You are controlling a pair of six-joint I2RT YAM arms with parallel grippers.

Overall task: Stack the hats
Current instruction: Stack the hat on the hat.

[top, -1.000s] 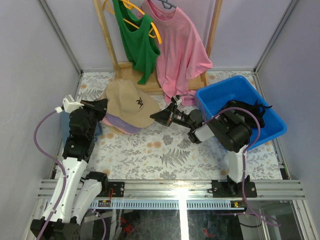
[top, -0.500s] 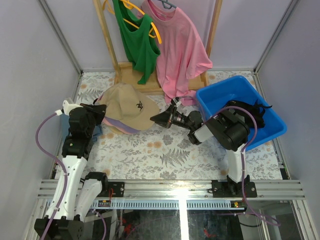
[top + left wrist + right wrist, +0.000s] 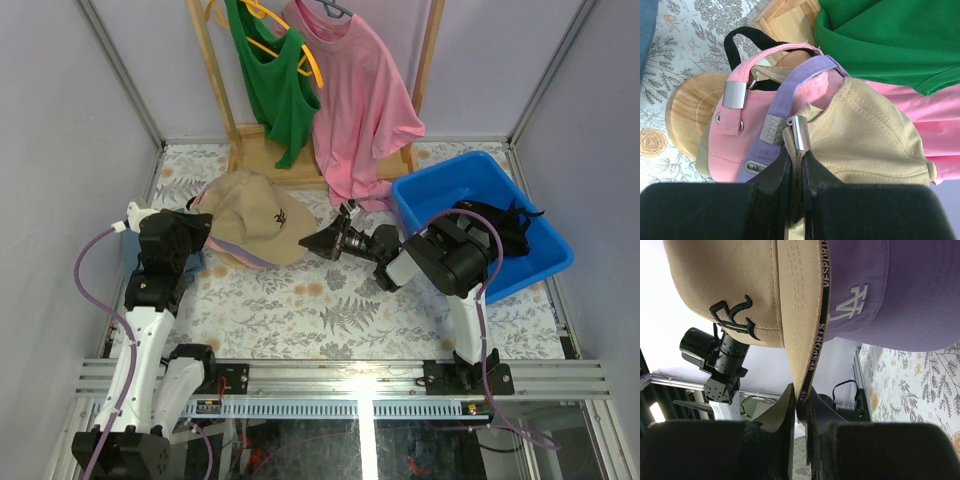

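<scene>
I need to use my left gripper to let go of the tan cap on top of the lavender cap [image 3: 241, 221], over the wooden knob stand.
The tan cap [image 3: 255, 212] is held over the stack at the back left, between both grippers. My left gripper [image 3: 197, 222] is shut on its back strap [image 3: 799, 131]; my right gripper [image 3: 318, 240] is shut on its brim [image 3: 802, 315]. Under it lie the lavender cap [image 3: 240, 252] and the pink cap [image 3: 737, 127]. A black strap [image 3: 735, 42] shows beneath the pink one. In the right wrist view the tan cap [image 3: 730, 280] sits beside the lavender cap [image 3: 880, 290]. A bit of blue fabric [image 3: 196, 262] lies by the left arm.
A wooden knob stand [image 3: 685, 115] sits under the caps. A wooden rack [image 3: 235, 140] with a green tank top [image 3: 275, 85] and a pink T-shirt [image 3: 355, 100] stands behind. A blue bin [image 3: 440, 185] with a dark object [image 3: 508, 218] inside is at the right.
Both grippers have lowered the tan cap a little over the lavender and pink caps. Both stay shut on it.
</scene>
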